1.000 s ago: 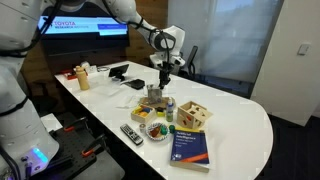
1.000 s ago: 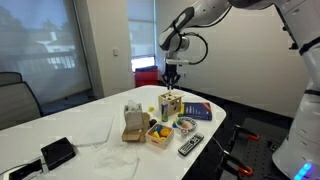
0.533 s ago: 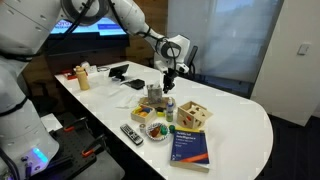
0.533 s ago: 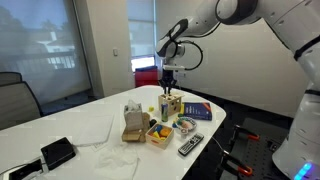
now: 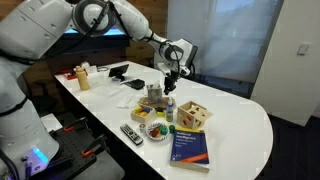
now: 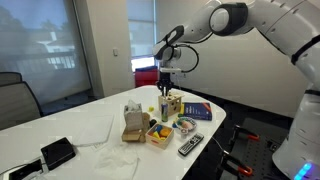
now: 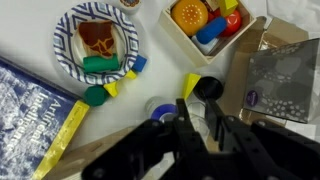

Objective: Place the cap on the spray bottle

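Next, I let go of the cap on the blue-ringed top of the upright spray bottle (image 5: 170,101) (image 7: 165,112).
In the wrist view my gripper (image 7: 198,118) has its two dark fingers close together on a small clear cap (image 7: 198,112). Just beyond the fingertips is a black round object next to a yellow block. In both exterior views the gripper (image 5: 170,84) (image 6: 166,88) hangs straight down, just above the upright spray bottle (image 5: 170,105) (image 6: 168,103) in the cluster of things on the white table (image 5: 240,125). The cap is too small to make out in the exterior views.
Around the bottle are a paper plate of toy food (image 7: 97,40), a wooden box of toy food (image 7: 200,20), a grey tissue box on a brown cardboard box, a blue book (image 5: 190,143), a wooden block toy (image 5: 195,114) and a remote (image 5: 131,133).
The gripper has moved down and slightly sideways, closer over the spray bottle. The arm's elbow has swung further into view. The things on the table have not moved.
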{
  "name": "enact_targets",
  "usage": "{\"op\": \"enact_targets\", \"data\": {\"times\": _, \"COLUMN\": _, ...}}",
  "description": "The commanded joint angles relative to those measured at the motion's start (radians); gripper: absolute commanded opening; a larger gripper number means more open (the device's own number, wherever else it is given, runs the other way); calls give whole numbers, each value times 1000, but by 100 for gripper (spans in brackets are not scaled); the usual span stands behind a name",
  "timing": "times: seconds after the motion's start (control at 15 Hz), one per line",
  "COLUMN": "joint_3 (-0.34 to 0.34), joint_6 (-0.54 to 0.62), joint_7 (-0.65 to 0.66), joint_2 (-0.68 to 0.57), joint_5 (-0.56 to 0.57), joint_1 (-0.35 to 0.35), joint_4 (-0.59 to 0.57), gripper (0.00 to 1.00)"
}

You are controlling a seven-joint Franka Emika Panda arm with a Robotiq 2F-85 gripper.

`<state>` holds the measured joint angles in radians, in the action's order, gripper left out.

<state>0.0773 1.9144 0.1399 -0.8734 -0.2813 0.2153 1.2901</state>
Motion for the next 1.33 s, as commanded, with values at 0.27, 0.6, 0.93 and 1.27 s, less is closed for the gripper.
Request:
{"op": "enact_targets", "data": {"times": 0.27, "joint_3": -9, "joint_6": -75, "joint_7": 17, "joint_2": -79, "joint_5": 3, "joint_1": 19, "joint_4": -126, "gripper": 6}}
{"op": "enact_targets", "data": {"times": 0.6, "joint_3": -8, "joint_6": -83, "joint_7": 21, "joint_2": -99, "joint_5": 5, "joint_1": 24, "joint_4": -144, "gripper": 6}}
{"op": "enact_targets", "data": {"times": 0.93, "joint_3": -9, "joint_6": -90, "joint_7": 20, "joint_2": -109, "joint_5": 4, "joint_1": 26, "joint_4": -153, "gripper": 6}}
{"op": "enact_targets", "data": {"times": 1.27, "joint_3": -9, "joint_6": -89, "joint_7": 19, "joint_2": -108, "joint_5": 3, "joint_1": 28, "joint_4": -155, "gripper": 6}}
